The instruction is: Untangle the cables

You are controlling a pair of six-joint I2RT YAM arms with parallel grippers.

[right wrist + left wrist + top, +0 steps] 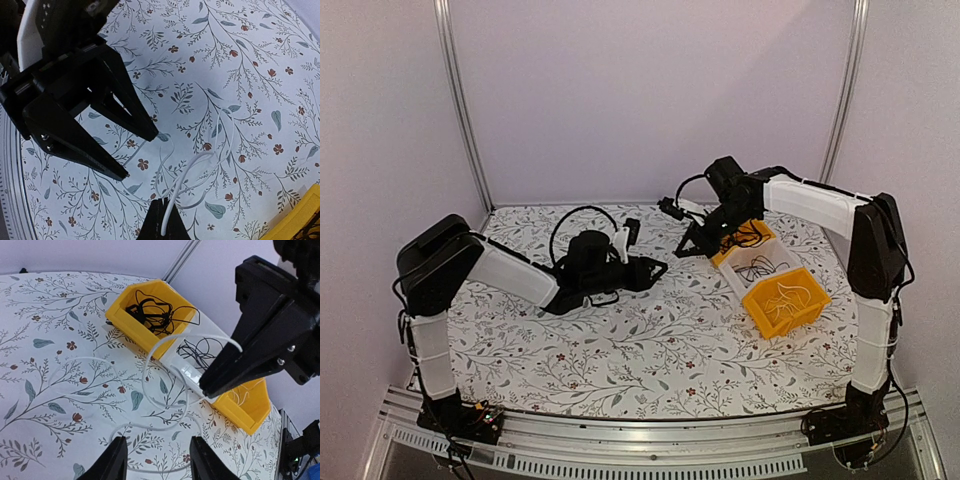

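Note:
My right gripper has the white cable hanging in loops below it, so my left gripper needs to take the cable piece (182, 181) before my right gripper takes a new grip and pulls it straight.
A thin white cable (144, 371) hangs in loose loops above the flowered table. My right gripper (164, 204) is shut on one end of it, and the strand (186, 175) rises from the closed fingertips. In the left wrist view that gripper (206, 391) hangs just beside the bins. My left gripper (157, 442) hovers open over the loops with nothing between its fingers (131, 119). In the top view the two grippers (660, 270) (686, 247) face each other near the table's middle. Black cables (150, 315) fill the far yellow bin.
Three bins stand in a row at the right: a far yellow bin (727, 253), a clear bin (740, 283) with black cords, and a near yellow bin (775, 318) with white cords. Metal frame posts (460, 100) rise at the back corners.

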